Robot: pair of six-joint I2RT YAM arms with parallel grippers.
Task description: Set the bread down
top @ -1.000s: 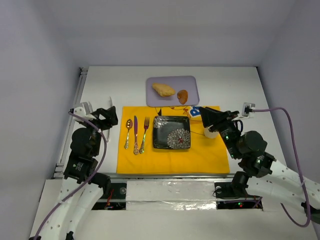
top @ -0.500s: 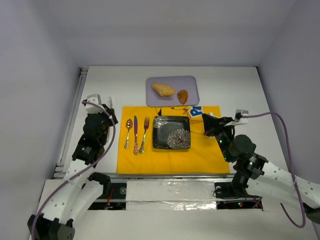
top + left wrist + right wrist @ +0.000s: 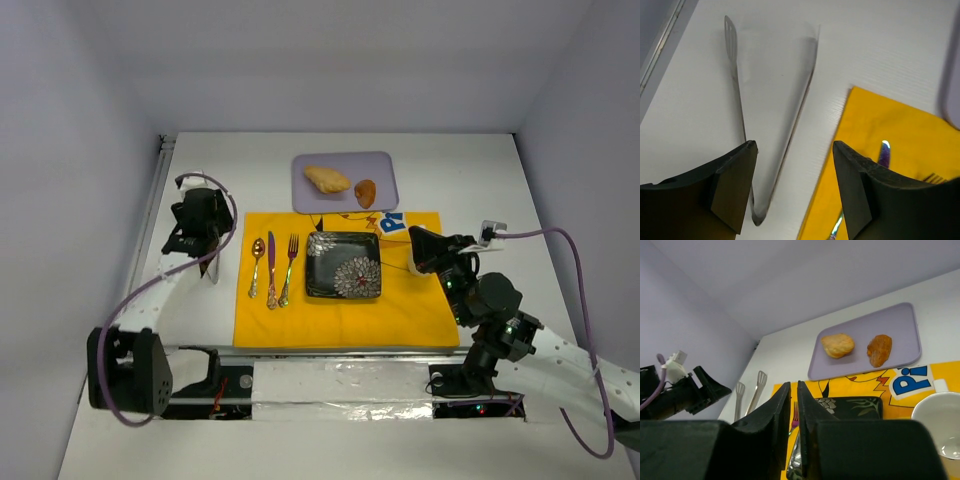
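The metal tongs have an arm nearest the yellow mat. My left gripper should close on the middle of the metal tongs' arm (image 3: 221, 230) (image 3: 798, 111) on that side.
Two breads lie on a lilac tray (image 3: 385, 168) at the back: a pale bun (image 3: 326, 179) and a brown pastry (image 3: 366, 192). Both also show in the right wrist view, the bun (image 3: 837, 345) and the pastry (image 3: 879, 350). A black patterned plate (image 3: 343, 265) sits on the yellow mat (image 3: 400, 310). My left gripper (image 3: 212, 245) is open, low over metal tongs (image 3: 730, 32) on the white table left of the mat. My right gripper (image 3: 418, 245) is shut and empty, right of the plate.
A spoon (image 3: 256, 266), knife (image 3: 271, 268) and fork (image 3: 290, 268) lie on the mat left of the plate. A white cup (image 3: 940, 420) stands on the mat's right side, under my right gripper. The walls close in on both sides.
My left arm has stretched forward and its gripper now sits lower over the tongs. My right arm has shifted only slightly. The bread has not moved.
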